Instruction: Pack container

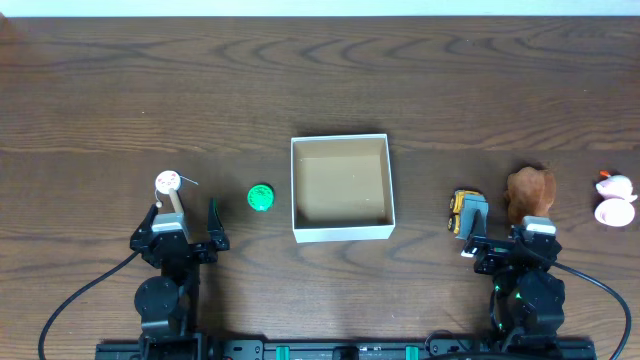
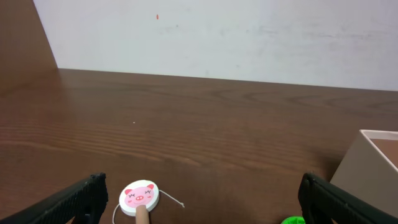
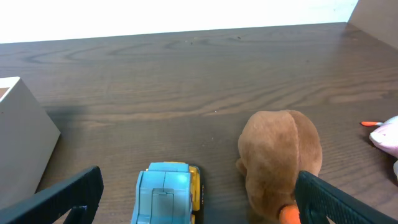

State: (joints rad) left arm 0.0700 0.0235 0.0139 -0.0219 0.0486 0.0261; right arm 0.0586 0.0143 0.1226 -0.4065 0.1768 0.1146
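Note:
My right gripper should next move to the blue part [image 1: 473, 213] [image 3: 163, 194] of the toy car beside the brown plush and close over its sides.
The container [image 1: 340, 232] is a square shallow box with white walls and a tan inside, standing empty at mid-table; its corner shows in the left wrist view [image 2: 367, 162] and in the right wrist view [image 3: 22, 134]. My left gripper [image 1: 188, 228] [image 2: 208, 205] is open and empty, with a pig-face disc on a stick [image 1: 168, 183] [image 2: 139, 196] just ahead between its fingers. A green toy [image 1: 261, 198] [image 2: 290, 220] lies by its right finger. My right gripper [image 1: 507, 243] [image 3: 199, 202] is open and empty, just behind a blue-and-yellow toy car [image 1: 467, 213] [image 3: 165, 191] and a brown plush [image 1: 530, 190] [image 3: 280, 158].
A pink-and-white toy [image 1: 615, 198] [image 3: 385, 135] lies at the far right of the dark wooden table [image 1: 320, 80]. A pale wall stands behind the table's far edge.

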